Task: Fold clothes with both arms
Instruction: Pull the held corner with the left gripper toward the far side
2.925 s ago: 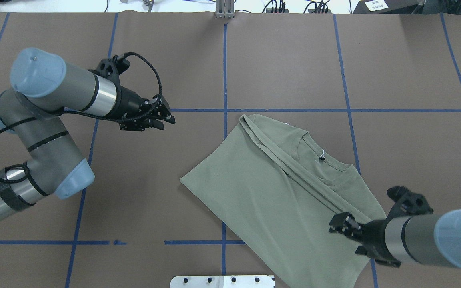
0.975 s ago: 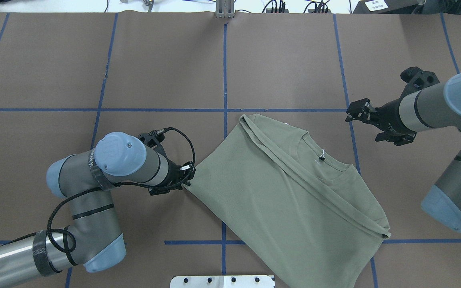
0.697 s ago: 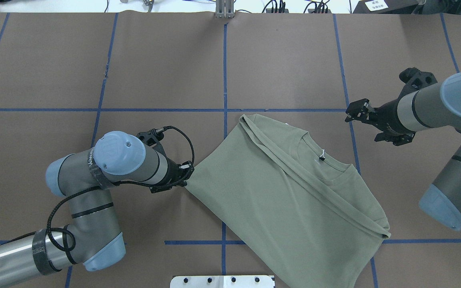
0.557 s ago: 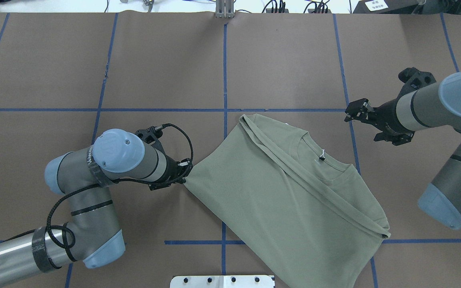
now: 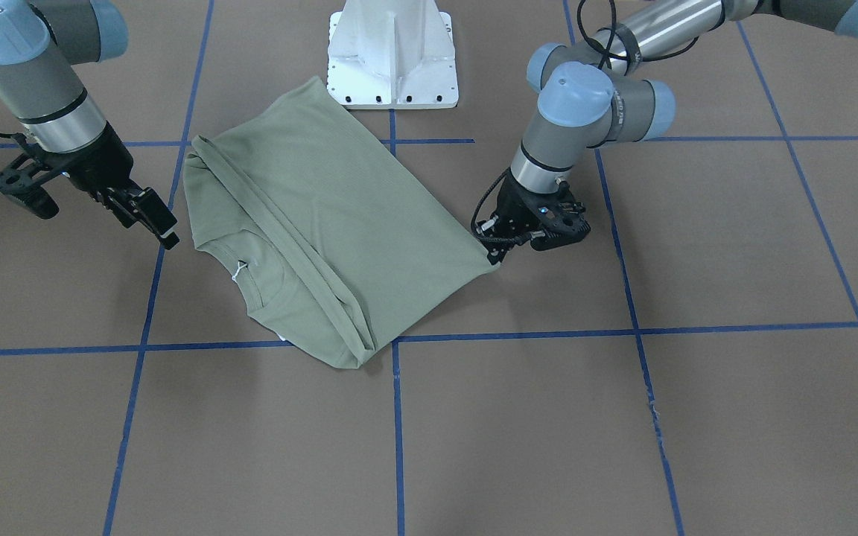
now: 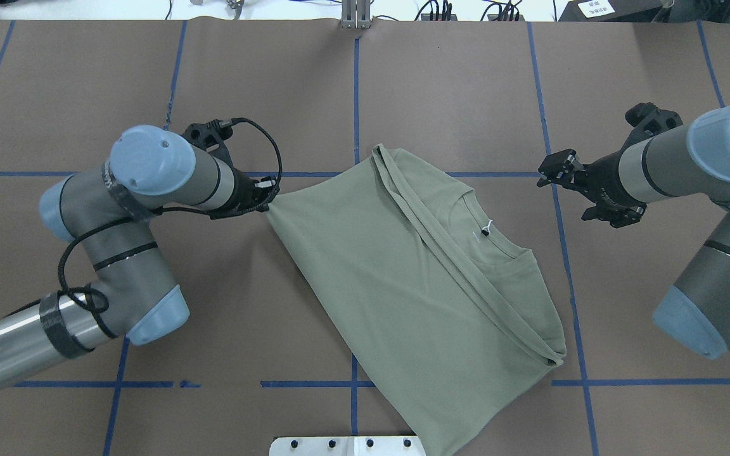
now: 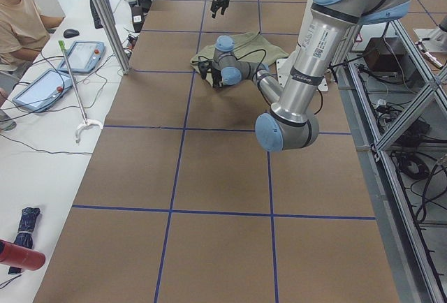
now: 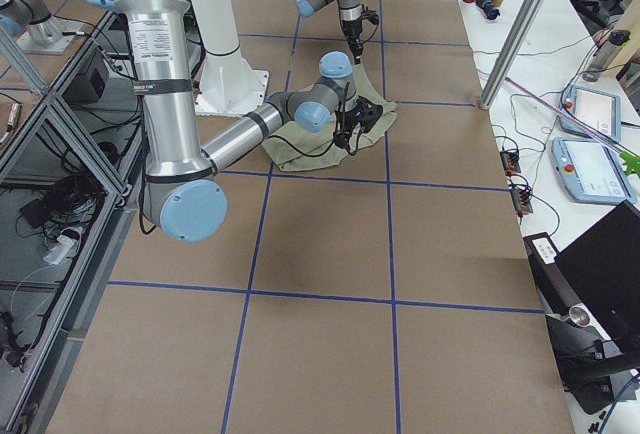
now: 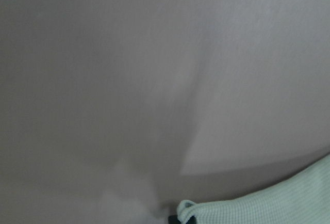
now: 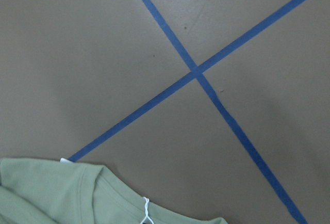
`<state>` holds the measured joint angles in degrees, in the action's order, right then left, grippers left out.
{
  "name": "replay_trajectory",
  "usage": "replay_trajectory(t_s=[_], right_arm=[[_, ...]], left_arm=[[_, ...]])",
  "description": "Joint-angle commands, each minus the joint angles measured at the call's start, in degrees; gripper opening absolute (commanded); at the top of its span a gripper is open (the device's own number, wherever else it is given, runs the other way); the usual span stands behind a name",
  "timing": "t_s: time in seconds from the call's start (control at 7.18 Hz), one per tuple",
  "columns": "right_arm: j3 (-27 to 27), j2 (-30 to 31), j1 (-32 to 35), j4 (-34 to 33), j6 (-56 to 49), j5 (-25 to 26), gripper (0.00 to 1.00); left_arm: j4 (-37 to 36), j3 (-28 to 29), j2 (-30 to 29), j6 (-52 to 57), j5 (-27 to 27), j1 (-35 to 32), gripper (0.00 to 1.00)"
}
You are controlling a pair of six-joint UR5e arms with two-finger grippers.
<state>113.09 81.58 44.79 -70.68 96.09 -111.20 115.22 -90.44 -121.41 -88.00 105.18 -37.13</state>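
Observation:
Next, my left gripper puts the shirt's corner down on bare table (image 5: 499, 465) past the blue line that is farthest from the pedestal.
The sage-green shirt (image 6: 390, 272) lies folded and skewed on the brown table, with its neck and white tag (image 6: 485, 228) toward the right. My left gripper (image 6: 268, 201) is shut on the shirt's left corner, low at the table; it also shows in the front view (image 5: 494, 251). The left wrist view shows that pinched corner (image 9: 258, 206) at its bottom edge. My right gripper (image 6: 549, 172) is open and empty, hovering apart from the shirt beyond its neck side. The right wrist view shows the collar (image 10: 77, 193) below it.
Blue tape lines (image 6: 357, 95) grid the table. The white base pedestal (image 5: 392, 52) stands at the robot's edge, next to the shirt's hem. An operator (image 7: 21, 17) sits with tablets at the side bench. Bare table lies left and far of the shirt.
My left gripper closed on the shirt's left corner and pulled it toward the far left, so the whole shirt slid and turned. My right gripper moved away from the shirt and opened fully.

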Motion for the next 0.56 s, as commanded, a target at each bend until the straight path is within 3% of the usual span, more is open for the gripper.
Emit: replay_trajectory(t_s=[0.0,0.14,0.28,0.42], right_arm=[[-0.07,-3.00,-0.93,0.10,0.15,-0.07,1.00],[-0.15,-5.01,-1.54,-0.07,0.41,-0.07,1.00],[-0.15,-5.55,-1.81,-0.25,0.42,0.54,1.00],[-0.33,-5.64,-2.07,-0.07,0.42,0.63,1.00]], left_arm=[[12.04,21.67,-12.38,2.40,-0.32,-6.27,0.00],[19.53,34.67,-19.06,2.48,-2.06,-7.33,0.00],[26.21,43.42,-22.60,4.31,-4.34,-7.78,0.00],[30.37,48.55,-25.34,4.77,-4.37,-8.91,0.00]])
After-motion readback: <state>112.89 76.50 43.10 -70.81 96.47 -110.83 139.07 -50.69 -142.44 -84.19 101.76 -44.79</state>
